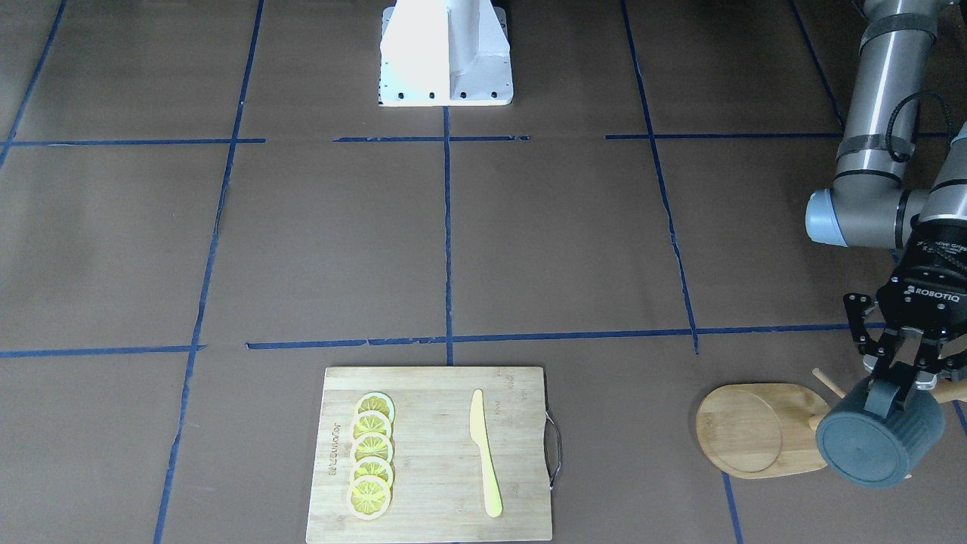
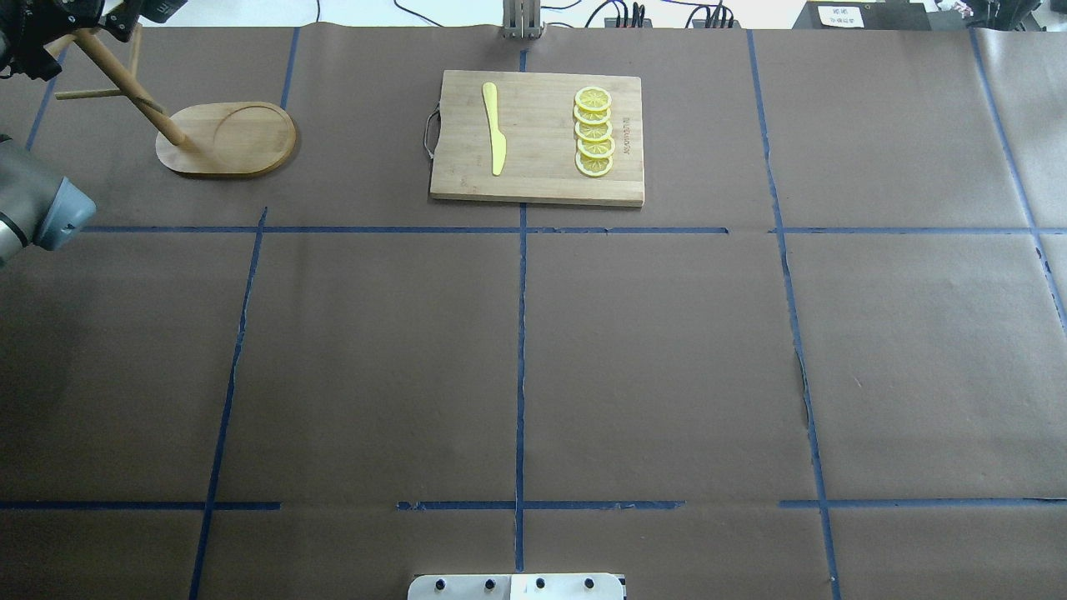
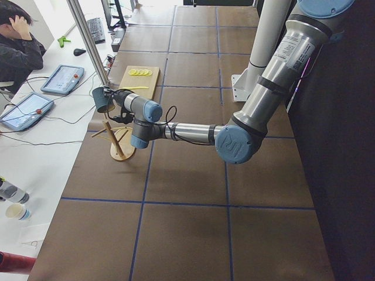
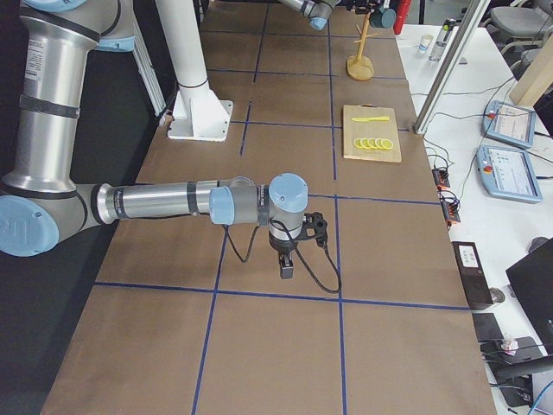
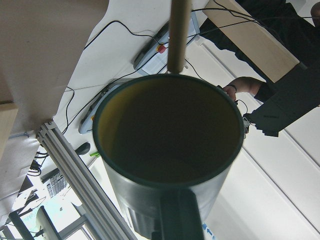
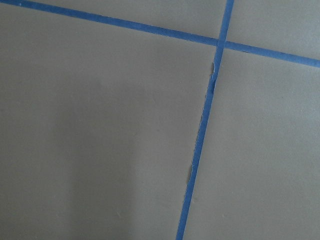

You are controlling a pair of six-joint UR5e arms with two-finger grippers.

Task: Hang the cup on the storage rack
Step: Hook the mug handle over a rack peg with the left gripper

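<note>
Next, my left gripper releases the cup, now tilted in the air beside the pole, on a wooden peg [image 1: 890, 415] next to the pole of the storage rack.
My left gripper [image 1: 899, 381] is shut on the cup [image 1: 880, 438], a dark blue-grey ribbed mug, gripping it by its handle. It holds the cup tilted in the air beside the storage rack's pole, over the edge of the rack's rounded bamboo base [image 1: 755, 431]. A thin peg [image 1: 829, 383] sticks out just left of the gripper. In the left wrist view the cup's yellow inside [image 5: 170, 145] faces the camera, with a rack peg [image 5: 179, 35] just past its rim. The rack [image 2: 229, 139] also shows in the overhead view. My right gripper [image 4: 288, 268] hangs high over bare table; it is open.
A wooden cutting board [image 1: 521, 453] with several lemon slices [image 1: 372, 453] and a yellow knife [image 1: 483, 453] lies mid-table on the operators' side. The robot's white base [image 1: 446, 53] stands opposite. The rack stands near the table's edge; an operator [image 3: 17, 41] sits beyond it.
</note>
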